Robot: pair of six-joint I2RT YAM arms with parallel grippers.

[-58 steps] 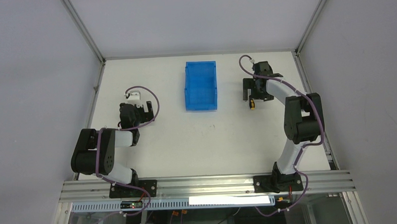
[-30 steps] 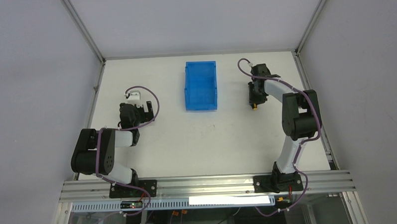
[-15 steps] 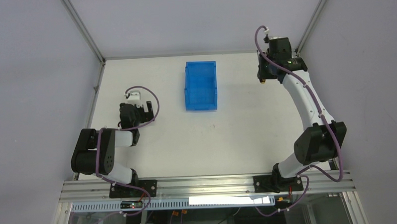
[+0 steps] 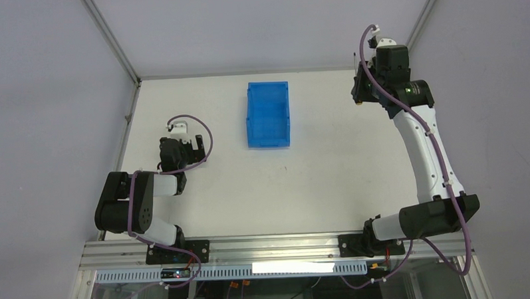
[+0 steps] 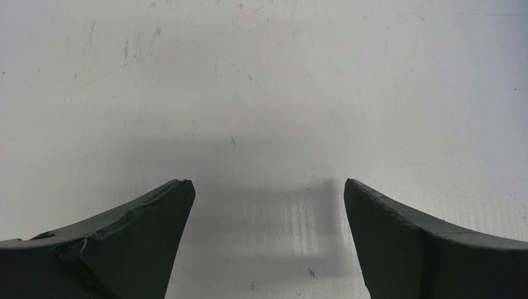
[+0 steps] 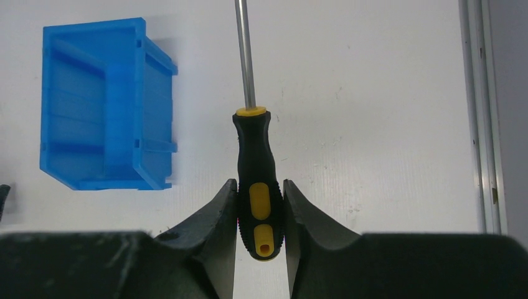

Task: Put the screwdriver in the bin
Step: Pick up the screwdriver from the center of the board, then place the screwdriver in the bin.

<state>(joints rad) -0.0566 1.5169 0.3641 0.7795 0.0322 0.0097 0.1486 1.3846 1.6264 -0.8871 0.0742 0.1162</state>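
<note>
The robot's right gripper needs to release the screwdriver lengthwise on the middle of the blue bin's bottom (image 4: pixel 269 115) (image 6: pixel 121 117).
The screwdriver (image 6: pixel 255 156), black handle with yellow inlays and a thin metal shaft, is clamped by its handle end between the fingers of my right gripper (image 6: pixel 260 187), shaft pointing away from the wrist. In the top view this gripper (image 4: pixel 360 93) hangs high over the table's back right corner, with only a yellow speck and the thin shaft of the screwdriver (image 4: pixel 358 102) showing. The blue bin (image 4: pixel 268 115) stands at the back middle of the table, well left of the screwdriver; from the right wrist the bin (image 6: pixel 99 106) looks empty. My left gripper (image 5: pixel 268 187) is open just above bare table, at the left (image 4: pixel 182 149).
The white table (image 4: pixel 317 181) is boxed in by grey walls with metal corner posts. A metal rail (image 6: pixel 482 124) runs along the table's right edge, close to my raised right arm. The arm bases sit on the front rail (image 4: pixel 272 245).
My right arm has lifted off the table and stretched up toward the back right corner, carrying the screwdriver. The bin and the left arm have not moved.
</note>
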